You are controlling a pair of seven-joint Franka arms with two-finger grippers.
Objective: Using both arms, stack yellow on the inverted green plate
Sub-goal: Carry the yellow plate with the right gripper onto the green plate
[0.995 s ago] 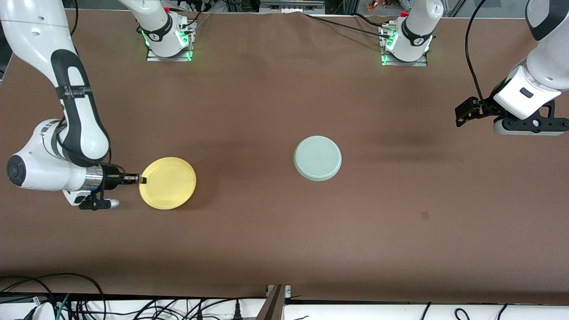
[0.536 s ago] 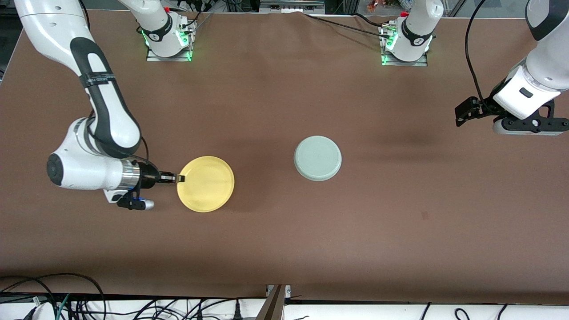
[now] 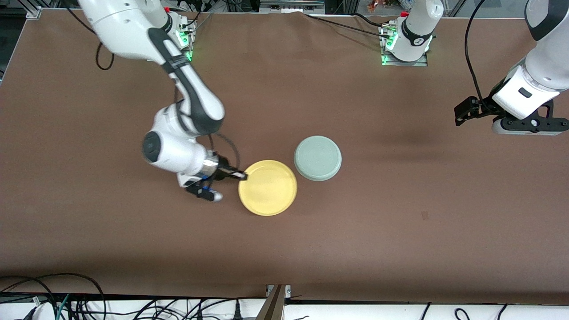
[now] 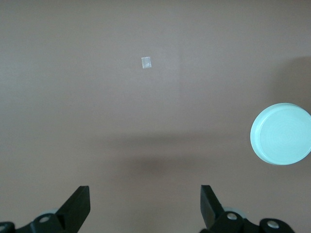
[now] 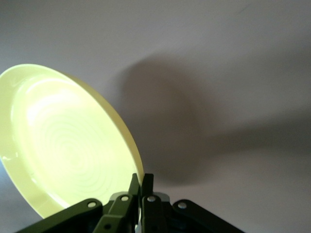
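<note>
Next, my right gripper needs to carry the yellow plate over to the green plate and lower it, as it's too early to release it so that it sits over the middle of the green plate's upturned bottom [image 3: 319,157].
My right gripper [image 3: 242,176] is shut on the rim of the yellow plate [image 3: 268,187] and holds it above the table, right beside the green plate [image 3: 318,158]. The green plate lies upside down on the table's middle, faint rings on its underside. In the right wrist view the yellow plate [image 5: 68,145] shows tilted, its rim pinched between my fingers [image 5: 141,184]. My left gripper [image 3: 462,111] is open and empty, held high over the left arm's end of the table. The left wrist view shows its spread fingertips [image 4: 80,204] and the green plate [image 4: 282,134] far off.
A small pale tag [image 3: 425,215] lies on the brown table, nearer the front camera than the left gripper; it also shows in the left wrist view [image 4: 146,62]. The arm bases [image 3: 168,38] stand along the table's edge farthest from the front camera.
My right arm has carried the yellow plate from the right arm's end of the table toward the middle, up to the green plate. The left arm has not moved.
</note>
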